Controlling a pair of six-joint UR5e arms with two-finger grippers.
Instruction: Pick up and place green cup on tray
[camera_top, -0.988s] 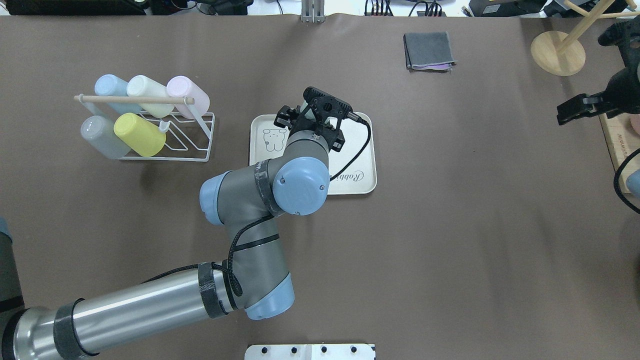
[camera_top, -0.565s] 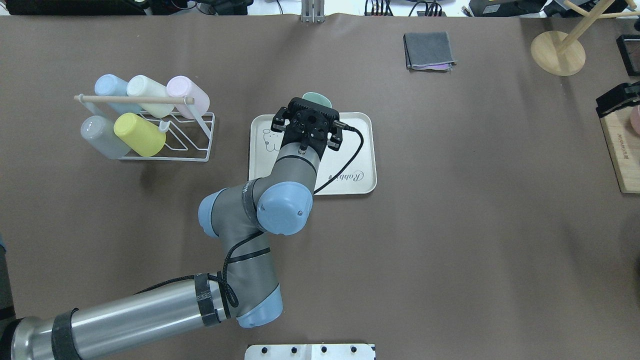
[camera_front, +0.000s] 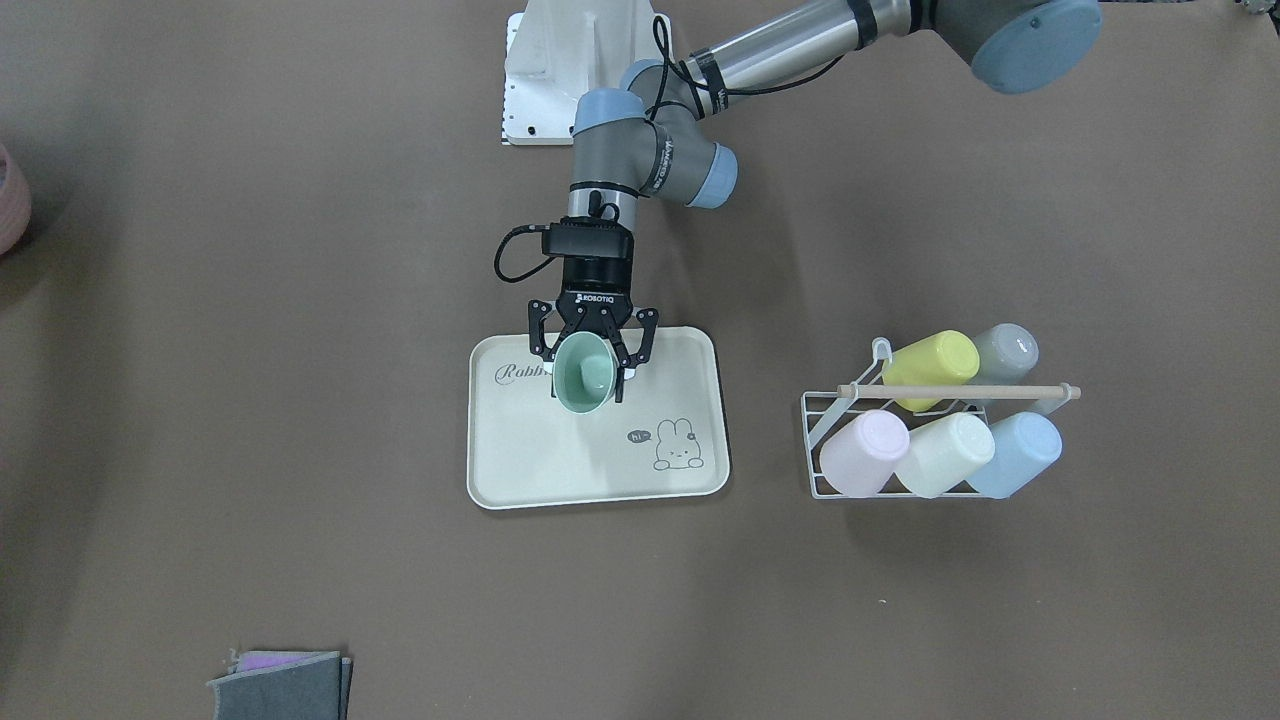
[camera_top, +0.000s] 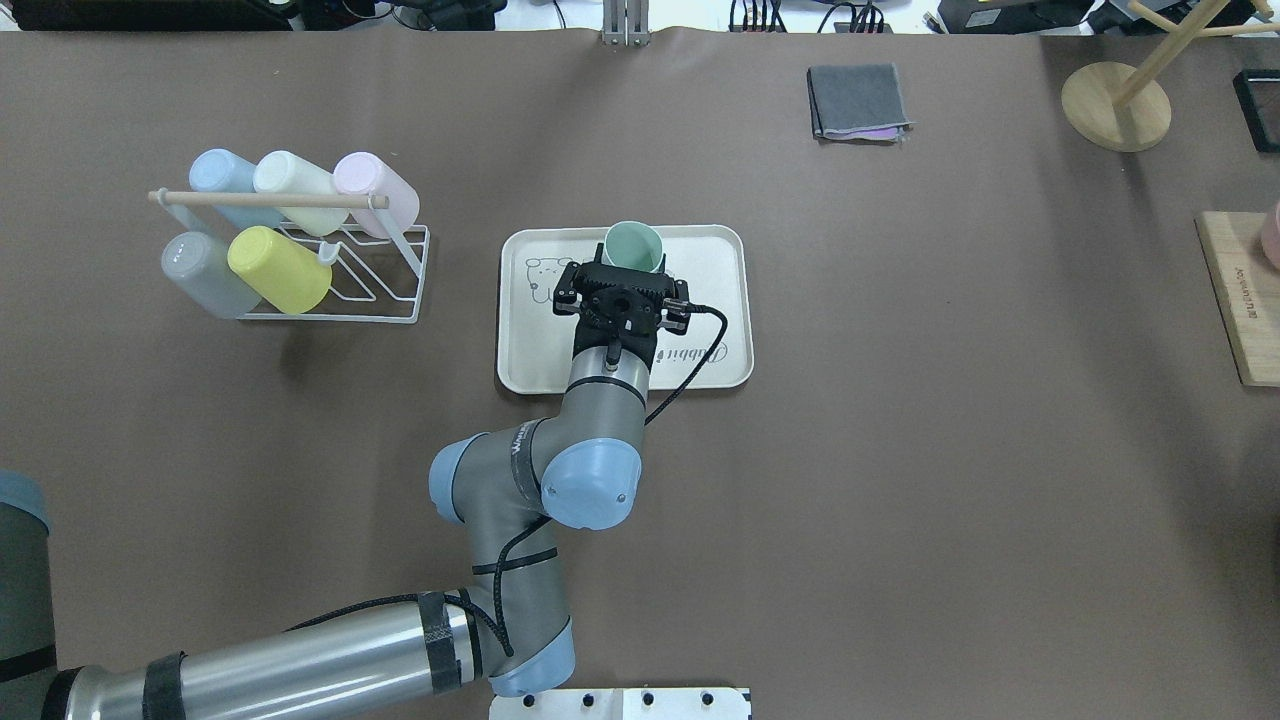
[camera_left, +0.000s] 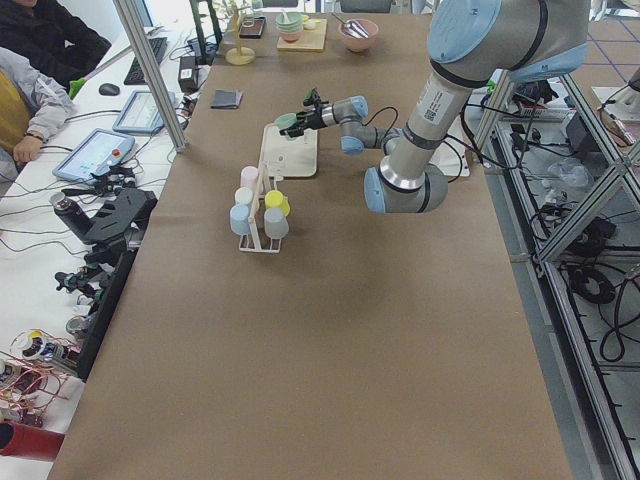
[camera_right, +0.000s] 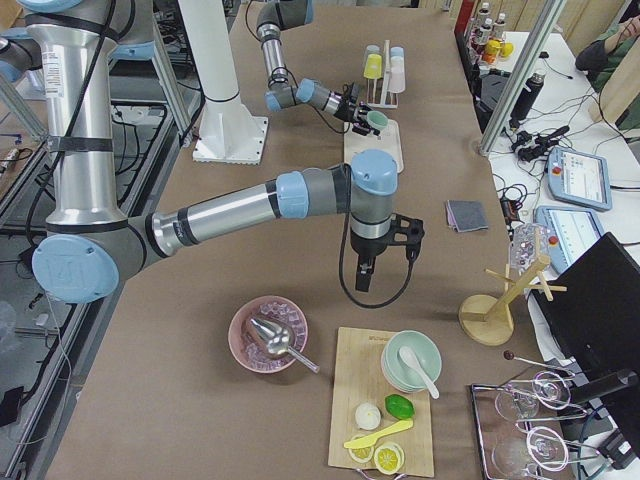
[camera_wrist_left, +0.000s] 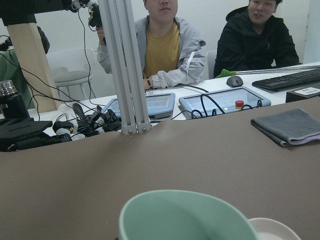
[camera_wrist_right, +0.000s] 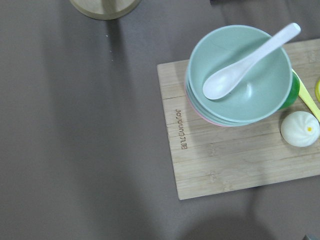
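My left gripper should release the green cup, now tilted over the tray, on the cream tray (camera_front: 594, 400), between the lettering and the bunny drawing.
The mint green cup (camera_front: 583, 388) is tilted, its mouth facing up and away from the robot, over the middle of the cream tray (camera_front: 560, 462). My left gripper (camera_front: 590, 372) is shut on the green cup, one finger on each side. Overhead, the green cup (camera_top: 633, 246) shows just beyond the left gripper (camera_top: 625, 276) above the tray (camera_top: 715, 250). I cannot tell whether the cup touches the tray. The cup's rim (camera_wrist_left: 185, 212) fills the bottom of the left wrist view. My right gripper (camera_right: 364, 283) hangs near a cutting board; whether it is open or shut I cannot tell.
A wire rack (camera_top: 340, 300) left of the tray holds several pastel cups, among them a yellow-green one (camera_top: 278, 268). A folded grey cloth (camera_top: 858, 100) and a wooden stand (camera_top: 1115, 105) lie at the far right. A cutting board (camera_wrist_right: 235, 155) carries stacked bowls (camera_wrist_right: 250, 95). People sit across the table.
My left arm has come down a little, holding the green cup over the tray. The right arm has left the overhead view.
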